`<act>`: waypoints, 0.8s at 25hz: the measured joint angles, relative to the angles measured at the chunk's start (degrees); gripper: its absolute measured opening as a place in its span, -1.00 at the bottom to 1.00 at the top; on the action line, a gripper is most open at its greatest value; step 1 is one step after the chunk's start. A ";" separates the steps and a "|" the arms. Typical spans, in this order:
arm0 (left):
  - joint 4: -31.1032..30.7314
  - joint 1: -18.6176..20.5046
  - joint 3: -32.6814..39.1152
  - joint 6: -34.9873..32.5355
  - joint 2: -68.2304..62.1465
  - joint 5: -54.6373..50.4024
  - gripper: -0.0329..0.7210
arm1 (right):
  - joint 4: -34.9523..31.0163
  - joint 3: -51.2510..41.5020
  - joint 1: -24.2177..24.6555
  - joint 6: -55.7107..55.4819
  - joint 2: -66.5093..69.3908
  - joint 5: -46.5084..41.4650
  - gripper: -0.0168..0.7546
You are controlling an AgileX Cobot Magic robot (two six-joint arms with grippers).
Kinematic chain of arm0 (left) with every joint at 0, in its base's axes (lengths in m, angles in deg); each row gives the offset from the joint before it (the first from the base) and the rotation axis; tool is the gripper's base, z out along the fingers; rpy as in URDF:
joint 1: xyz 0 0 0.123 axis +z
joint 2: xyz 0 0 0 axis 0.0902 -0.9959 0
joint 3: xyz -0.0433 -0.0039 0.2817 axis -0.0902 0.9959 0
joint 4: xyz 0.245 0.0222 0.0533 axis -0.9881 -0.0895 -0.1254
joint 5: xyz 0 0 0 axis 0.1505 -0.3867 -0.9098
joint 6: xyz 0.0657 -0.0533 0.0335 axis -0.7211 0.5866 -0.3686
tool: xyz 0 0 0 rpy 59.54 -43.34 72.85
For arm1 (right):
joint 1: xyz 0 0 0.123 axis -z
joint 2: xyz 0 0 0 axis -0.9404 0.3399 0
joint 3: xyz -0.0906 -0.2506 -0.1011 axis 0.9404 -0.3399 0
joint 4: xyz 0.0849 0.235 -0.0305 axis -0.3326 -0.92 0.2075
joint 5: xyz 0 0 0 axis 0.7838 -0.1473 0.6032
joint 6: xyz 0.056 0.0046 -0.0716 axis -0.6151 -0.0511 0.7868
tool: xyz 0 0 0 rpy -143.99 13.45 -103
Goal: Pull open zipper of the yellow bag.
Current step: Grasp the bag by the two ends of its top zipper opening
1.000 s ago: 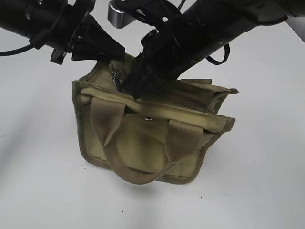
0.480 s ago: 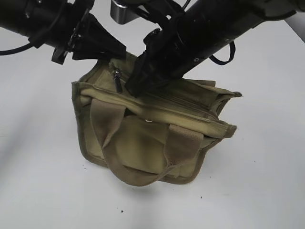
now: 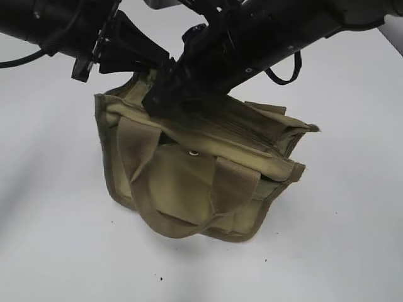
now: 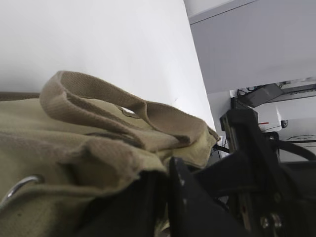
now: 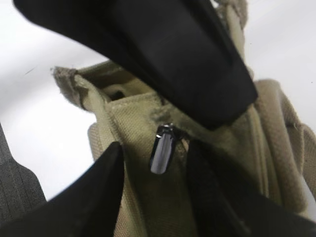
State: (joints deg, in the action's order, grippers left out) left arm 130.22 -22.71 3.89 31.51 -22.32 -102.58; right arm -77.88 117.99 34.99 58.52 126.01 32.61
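Observation:
I need to close my right gripper on the silver pull point(image 5: 162, 152) next, while my left gripper keeps hold of the yellow bag, because the pull is still loose between my right gripper's open fingers.
The khaki bag point(image 3: 189, 189) stands on the white table with its webbing handle point(image 3: 135, 163) hanging over the front pocket. My left gripper point(image 3: 154, 66) is shut on the bag's back left top edge; the left wrist view shows its dark jaws point(image 4: 165, 197) pinching the khaki fabric point(image 4: 74, 148). My right gripper point(image 3: 157, 100) reaches in from the right onto the left end of the top. In the right wrist view it point(image 5: 154, 163) is open. The zipper's silver pull point(image 5: 162, 148) hangs free between its two black fingers point(image 5: 94, 197). The zip line point(image 3: 252, 139) runs along the top towards the right.
A round snap point(image 3: 194, 152) sits on the front pocket. White table point(image 3: 340, 251) lies all around the bag. The left arm's black finger point(image 5: 163, 54) fills the top of the right wrist view, close above the pull. The right arm point(image 4: 256, 163) crowds the left wrist view.
My right gripper has slid left along the bag top and now covers the pull in the exterior view. The bag has shifted and leaned a little. The left gripper keeps its hold.

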 joint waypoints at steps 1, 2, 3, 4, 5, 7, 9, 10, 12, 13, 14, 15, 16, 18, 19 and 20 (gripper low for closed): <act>0.74 0.00 0.00 0.00 0.00 0.00 -0.83 | 0.00 0.00 0.00 0.07 0.00 0.42 -0.05; 1.16 0.05 0.00 0.09 -0.05 0.00 -0.83 | 0.00 0.00 0.00 0.13 0.00 0.76 -0.04; 1.42 0.05 0.00 0.50 -0.05 0.06 -0.83 | 0.06 0.00 0.00 0.13 0.00 1.14 -0.04; 1.58 -0.01 0.00 1.07 -0.05 0.06 -0.83 | 0.06 0.00 0.00 0.13 0.00 1.44 -0.04; 1.58 -0.07 0.00 1.54 -0.05 0.11 -0.83 | 0.06 0.00 0.00 0.13 0.00 1.72 -0.04; 1.71 -0.40 0.00 2.07 -0.05 0.28 -0.83 | 0.19 -0.04 0.00 0.13 0.00 2.37 -0.04; 1.71 -0.74 0.00 2.34 -0.05 0.63 -0.83 | 0.25 -0.06 0.00 0.06 0.00 2.69 -0.04; 1.77 -0.74 0.00 2.36 -0.05 0.76 -0.83 | 0.30 -0.06 0.00 -0.32 0.15 2.82 -0.05; 1.57 -0.81 0.00 2.44 -0.05 1.09 -0.83 | 0.30 -0.06 0.00 -1.72 0.64 3.37 -0.13; 1.42 -0.86 0.00 2.57 -0.05 1.30 -0.83 | 0.30 -0.06 0.00 -2.55 1.04 3.99 -0.17; 1.20 -0.86 0.00 2.57 -0.12 1.63 -0.83 | 0.25 -0.06 0.00 -3.28 1.35 4.54 -0.23; 1.06 -0.93 0.00 2.63 -0.16 1.89 -0.83 | 0.18 -0.06 0.00 -4.14 1.60 4.95 -0.29; 0.88 -1.05 0.00 2.63 -0.16 2.17 -0.83 | 0.08 -0.06 0.00 -4.80 1.82 5.12 -0.35; 0.74 -1.12 0.00 2.63 -0.17 2.22 -0.83 | 0.08 -0.06 0.00 -5.45 1.94 5.19 -0.51; 0.69 -1.11 0.00 2.63 -0.17 2.22 -0.83 | 0.08 -0.06 0.00 -5.59 1.94 5.01 -0.62; 0.72 -1.11 0.00 2.69 -0.17 1.87 -0.83 | 0.08 -0.06 0.00 -5.59 1.99 4.61 -0.72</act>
State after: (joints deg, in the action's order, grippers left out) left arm 130.94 -23.82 3.89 34.20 -22.50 -100.71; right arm -77.80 117.93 34.99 52.93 128.00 37.22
